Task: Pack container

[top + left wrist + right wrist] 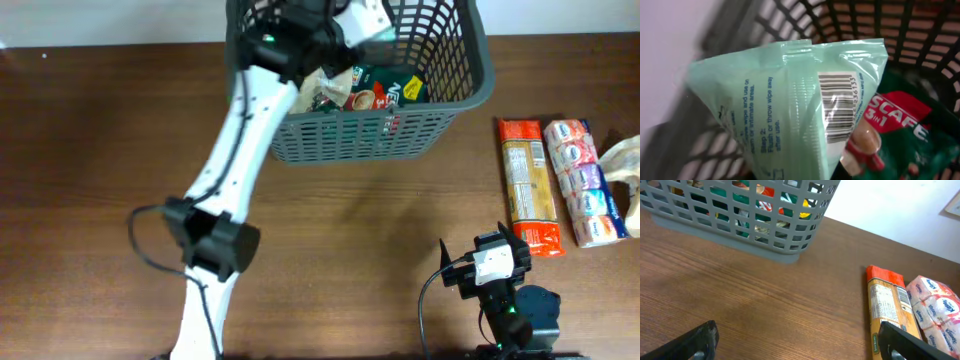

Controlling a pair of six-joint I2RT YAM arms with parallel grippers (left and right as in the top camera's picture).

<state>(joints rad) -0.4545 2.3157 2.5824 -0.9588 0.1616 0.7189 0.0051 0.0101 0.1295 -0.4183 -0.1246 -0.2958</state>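
Note:
The orange pasta packet is beside the pack of tissues. Next, my right gripper moves to the middle of the orange pasta packet (528,168) (892,309) and closes there.
The dark grey lattice basket (360,138) stands at the back of the table, also in the right wrist view (740,222) and around the left wrist view (920,30). My left gripper (338,24) is over the basket's inside, shut on a pale green wipes packet (790,110) that hangs above the contents; its fingers are hidden behind the packet. A green Nescafe 3in1 packet (902,132) lies in the basket below it (388,90). My right gripper (800,345) is open and empty, low over the table near the front (490,262).
An orange pasta packet (527,185) (885,305) lies on the table at the right, beside a pack of tissues (583,180) (935,305) and a beige bag (625,165) at the right edge. Other packets show through the basket's slots.

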